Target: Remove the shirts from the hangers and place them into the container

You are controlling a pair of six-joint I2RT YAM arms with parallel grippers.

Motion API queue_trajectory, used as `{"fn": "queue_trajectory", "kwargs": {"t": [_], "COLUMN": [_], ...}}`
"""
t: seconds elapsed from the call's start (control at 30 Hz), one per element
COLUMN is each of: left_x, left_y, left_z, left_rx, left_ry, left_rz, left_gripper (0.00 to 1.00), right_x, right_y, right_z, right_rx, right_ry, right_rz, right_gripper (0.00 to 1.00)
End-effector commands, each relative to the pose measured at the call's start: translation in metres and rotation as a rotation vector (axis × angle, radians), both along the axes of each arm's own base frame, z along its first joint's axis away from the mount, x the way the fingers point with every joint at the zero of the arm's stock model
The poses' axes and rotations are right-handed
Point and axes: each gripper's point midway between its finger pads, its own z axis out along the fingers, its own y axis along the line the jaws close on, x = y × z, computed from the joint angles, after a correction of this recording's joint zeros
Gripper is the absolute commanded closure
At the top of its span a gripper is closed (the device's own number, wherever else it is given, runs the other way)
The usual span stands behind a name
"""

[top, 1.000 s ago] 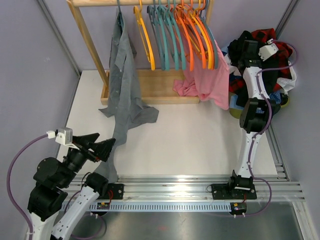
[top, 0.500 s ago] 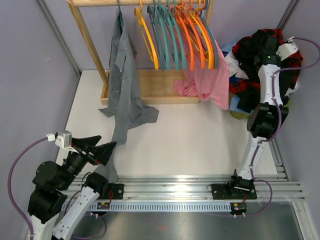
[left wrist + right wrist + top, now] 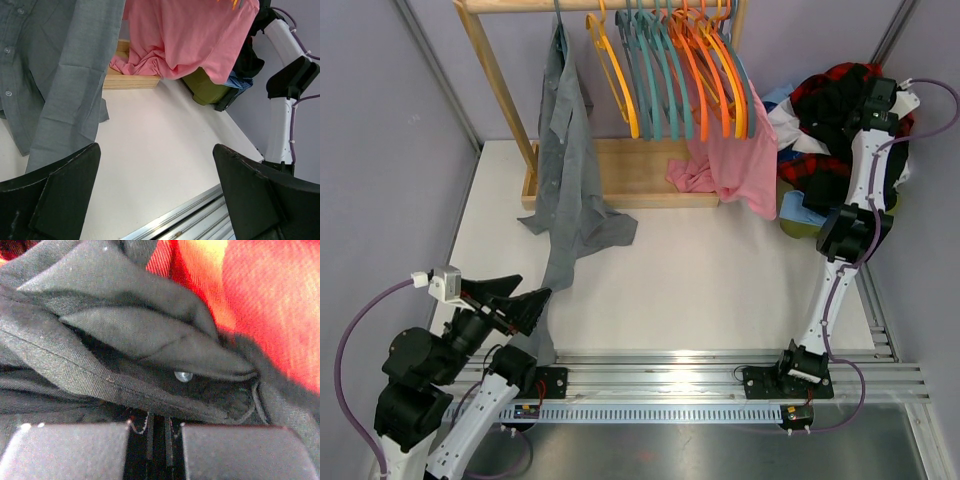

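My right gripper will be laying the black shirt down over the red-and-black plaid shirt at the back of the heap [image 3: 842, 103].
My right gripper [image 3: 873, 103] is at the far right over the heap of clothes, shut on the black shirt [image 3: 838, 97]; in the right wrist view its fingers [image 3: 75, 450] pinch dark cloth [image 3: 135, 335] with only a narrow gap between them. The red-and-black plaid shirt [image 3: 807, 172] lies in the same heap, which hides most of the yellow-green container [image 3: 790, 218]. The grey shirt [image 3: 565, 150] hangs from the rail, its tail trailing onto the table. Bare teal and orange hangers [image 3: 670, 70] hang beside it. My left gripper [image 3: 525, 300] stands open near the front left, holding nothing.
The wooden rack's tray [image 3: 620, 170] sits at the back. A pink garment [image 3: 730, 160] droops from the hangers over the tray's right end and touches the container's side [image 3: 202, 87]. Blue and white cloth sits at the heap's left edge. Metal rails run along the table's near edge.
The right arm has swung to the right, carrying the black shirt further over the heap. The left arm has drawn slightly down and towards its base, still open.
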Motion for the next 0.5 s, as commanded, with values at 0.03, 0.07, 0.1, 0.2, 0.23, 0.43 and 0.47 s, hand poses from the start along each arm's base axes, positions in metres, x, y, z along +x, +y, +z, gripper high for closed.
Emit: {"fn": "queue_trajectory", "kwargs": {"t": [0.03, 0.07, 0.1, 0.2, 0.23, 0.43, 0.47], "left_x": [-0.014, -0.015, -0.016, -0.019, -0.019, -0.021, -0.022], "left_y": [-0.001, 0.0, -0.001, -0.001, -0.001, -0.004, -0.004], "left_z": [0.017, 0.019, 0.021, 0.024, 0.024, 0.021, 0.021], "left_rx": [-0.035, -0.037, -0.038, -0.042, -0.043, -0.068, -0.075], "left_ry": [-0.043, -0.049, -0.051, -0.064, -0.066, -0.059, -0.056], "left_rz": [-0.037, -0.04, -0.043, -0.051, -0.055, -0.073, -0.072], "left_gripper": [0.01, 0.01, 0.01, 0.01, 0.01, 0.01, 0.01], "right_x": [-0.068, -0.076, -0.08, -0.09, -0.088, -0.099, -0.1], "right_y": [0.041, 0.044, 0.046, 0.05, 0.052, 0.064, 0.065], "right_z": [-0.195, -0.209, -0.217, -0.224, -0.224, -0.234, -0.235], "right_rx": [0.302, 0.324, 0.339, 0.363, 0.368, 0.406, 0.412], "right_ry": [0.547, 0.583, 0.601, 0.643, 0.636, 0.692, 0.699], "right_rz": [0.153, 0.155, 0.16, 0.184, 0.204, 0.297, 0.308], "right_gripper": [1.0, 1.0, 1.0, 1.0, 1.0, 1.0, 1.0]}}
